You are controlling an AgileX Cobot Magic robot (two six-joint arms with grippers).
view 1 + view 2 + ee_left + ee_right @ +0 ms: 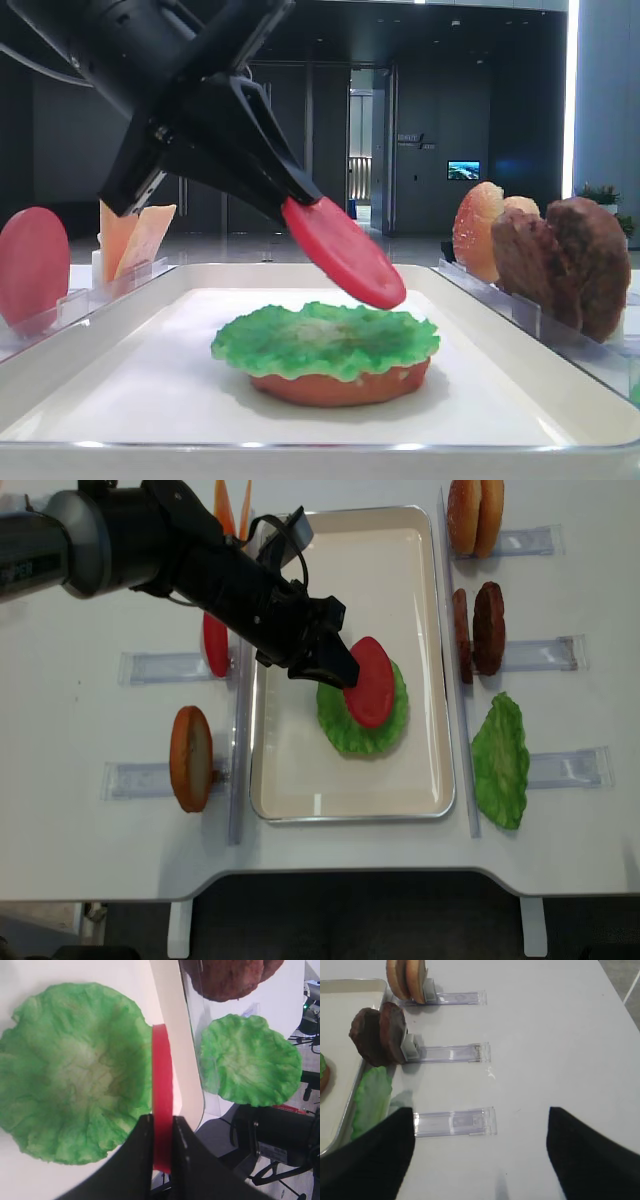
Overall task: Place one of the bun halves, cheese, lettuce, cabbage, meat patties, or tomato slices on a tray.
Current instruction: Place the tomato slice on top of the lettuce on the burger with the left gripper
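I will use my left gripper to let go of the tomato slice flat on the middle of the lettuce leaf on the tray [361, 704] [82, 1074].
My left gripper [161, 1119] is shut on a pinkish-red tomato slice [370, 682], pinching its edge. The slice hangs tilted just above a green lettuce leaf [320, 338]. That leaf lies on an orange-tan bun half [340, 388] in the middle of the white tray [290, 780]. In the left wrist view the slice [161, 1075] stands edge-on beside the leaf [75, 1065]. My right gripper [481, 1145] is open over bare table to the right of the tray, with nothing between its fingers.
A second tomato slice [215, 645], cheese [135, 238] and a bun half [190, 758] stand in racks left of the tray. On the right are bun halves [475, 517], meat patties [478, 628] and another lettuce leaf [500, 760].
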